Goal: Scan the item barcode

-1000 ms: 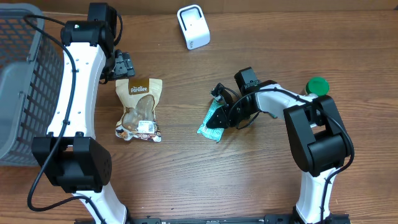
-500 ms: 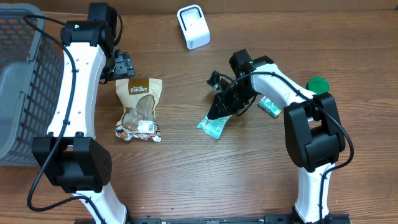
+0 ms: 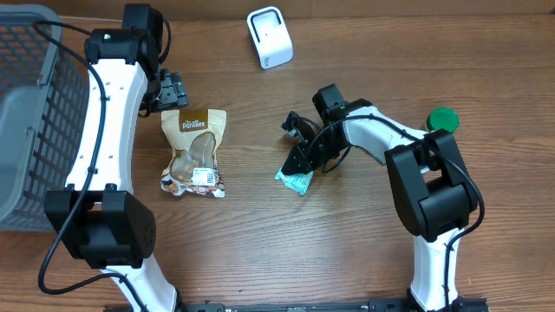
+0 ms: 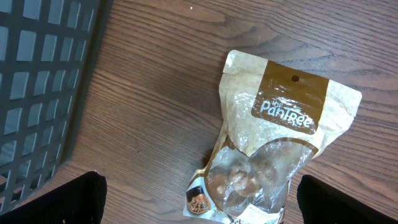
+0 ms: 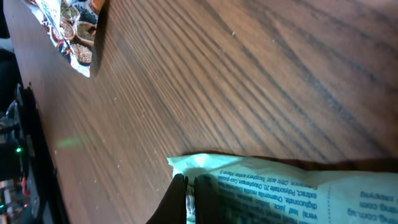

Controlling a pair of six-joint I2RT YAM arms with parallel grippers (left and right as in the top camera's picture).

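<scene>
The robot's right gripper will release the pale green packet, now tipped up mid-table, on the table (image 3: 308, 163) between the brown pouch and the green cap.
The item, a pale green packet (image 3: 297, 180) with printed text, sits mid-table with one end tipped up. My right gripper (image 3: 301, 159) is shut on its edge. In the right wrist view the two dark fingers (image 5: 180, 198) pinch the packet (image 5: 280, 186) close to its corner. A brown "Pantree" snack pouch (image 3: 195, 152) lies flat at the left. My left gripper (image 3: 173, 89) hovers open over the pouch's top end. The left wrist view shows the pouch (image 4: 273, 143) between the spread fingertips of that gripper (image 4: 202, 202), which touches nothing. A white barcode scanner (image 3: 270, 36) stands at the back.
A grey plastic basket (image 3: 26, 113) fills the far left, and its mesh (image 4: 37, 81) runs beside the pouch. A green round cap (image 3: 442, 119) sits behind the right arm. The pouch's lower end (image 5: 68, 31) shows far off in the right wrist view.
The right gripper has swung left and turned, tipping the green packet up by its edge while the lower end stays on the table. The left arm has not moved.
</scene>
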